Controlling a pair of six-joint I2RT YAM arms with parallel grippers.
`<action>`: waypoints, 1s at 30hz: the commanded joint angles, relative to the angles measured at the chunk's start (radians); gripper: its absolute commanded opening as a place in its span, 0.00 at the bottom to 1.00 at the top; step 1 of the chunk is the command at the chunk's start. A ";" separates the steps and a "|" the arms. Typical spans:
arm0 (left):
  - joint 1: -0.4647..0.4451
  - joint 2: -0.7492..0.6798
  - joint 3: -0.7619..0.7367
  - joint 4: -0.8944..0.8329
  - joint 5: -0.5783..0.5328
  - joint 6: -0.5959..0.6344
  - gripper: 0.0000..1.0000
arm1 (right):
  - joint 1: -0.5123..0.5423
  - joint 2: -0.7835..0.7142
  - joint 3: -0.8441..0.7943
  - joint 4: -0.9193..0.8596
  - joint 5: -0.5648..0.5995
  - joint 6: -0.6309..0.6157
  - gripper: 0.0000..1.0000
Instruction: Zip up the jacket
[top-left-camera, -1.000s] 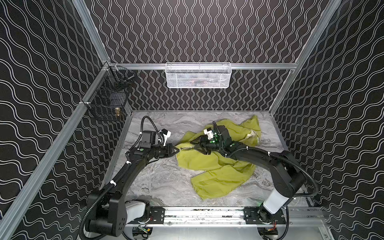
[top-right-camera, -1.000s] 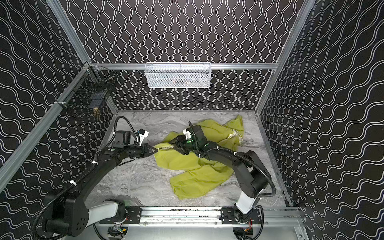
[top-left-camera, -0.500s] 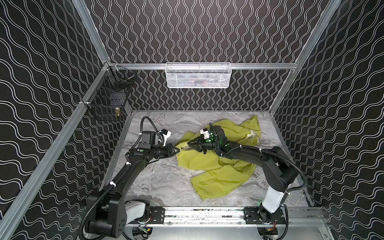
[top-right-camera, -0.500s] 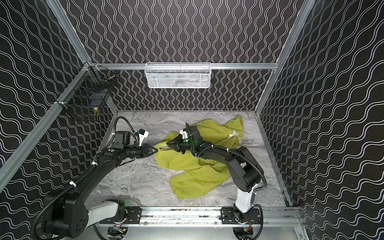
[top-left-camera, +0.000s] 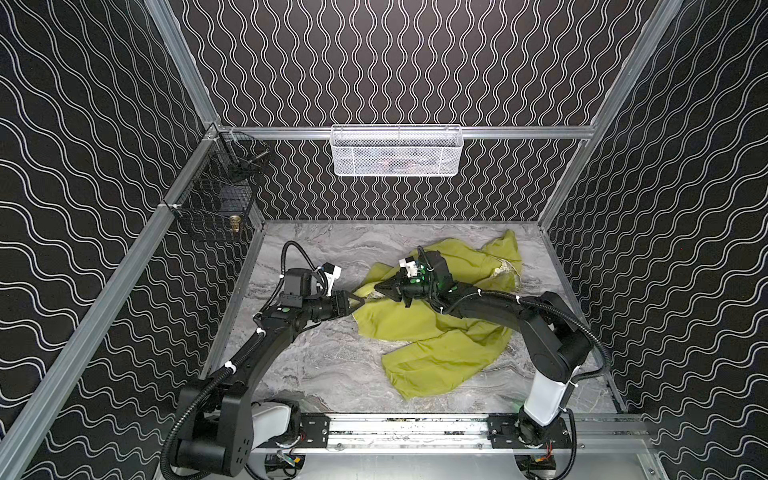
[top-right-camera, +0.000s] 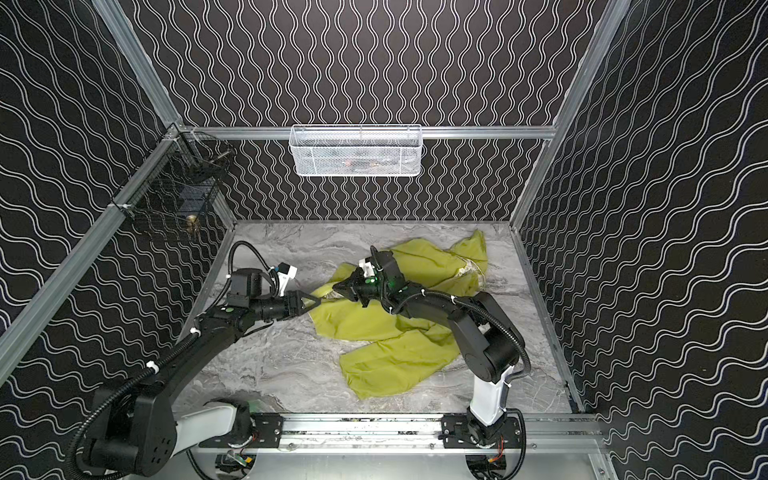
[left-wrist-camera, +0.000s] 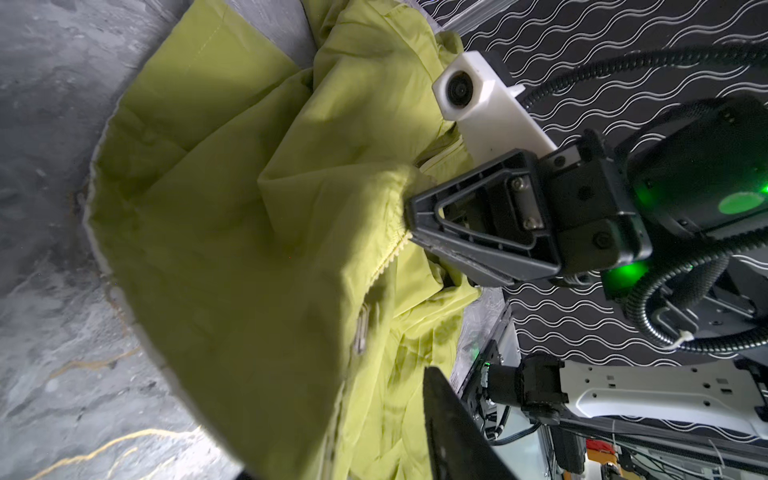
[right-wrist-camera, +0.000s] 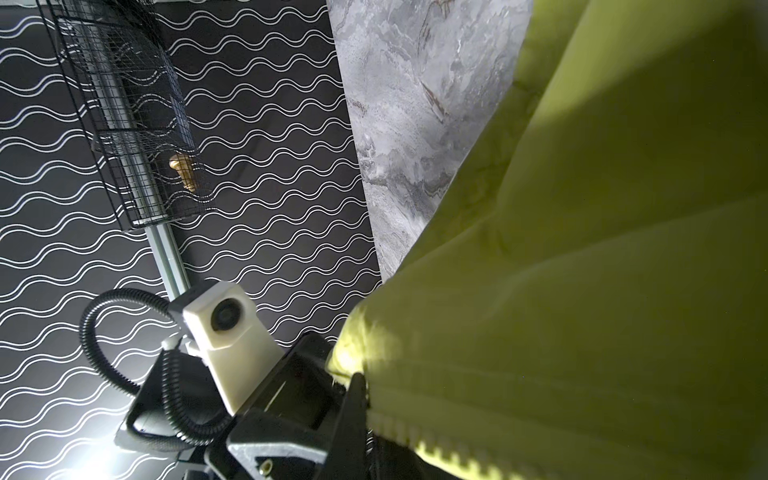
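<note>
My left gripper needs to take hold of the edge (left-wrist-camera: 342, 392) beside the zipper slider before my right gripper takes it, as my right gripper holds the teeth past the slider.
The yellow-green jacket (top-left-camera: 432, 332) lies crumpled on the marble table (top-left-camera: 316, 374), right of centre in both top views. My right gripper (top-left-camera: 377, 286) reaches left across it. It is shut on the jacket's raised left edge, right by the zipper teeth (left-wrist-camera: 392, 257); the left wrist view shows this grip (left-wrist-camera: 409, 220). My left gripper (top-left-camera: 361, 300) meets that same edge from the left with its jaws apart. One of its fingers (left-wrist-camera: 453, 432) shows beside the hanging fabric; the other is hidden. In the right wrist view the jacket (right-wrist-camera: 602, 291) hides my right fingers.
A white mesh basket (top-left-camera: 397, 151) hangs on the back wall. A black wire basket (top-left-camera: 216, 203) holding a brass piece hangs on the left wall. The arms' base rail (top-left-camera: 415, 428) runs along the front edge. Patterned walls close in three sides.
My right gripper moved left to the jacket's raised edge and shut on it. My left gripper, shut before, has opened at that edge.
</note>
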 joint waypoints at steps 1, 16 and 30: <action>0.001 0.009 -0.017 0.110 0.021 -0.049 0.42 | 0.005 0.004 0.007 0.054 -0.006 0.026 0.00; 0.000 0.064 -0.086 0.394 0.045 -0.194 0.34 | 0.008 0.006 -0.010 0.088 -0.011 0.046 0.00; 0.000 0.069 -0.101 0.439 0.088 -0.209 0.04 | 0.010 -0.011 -0.030 0.078 -0.005 0.023 0.06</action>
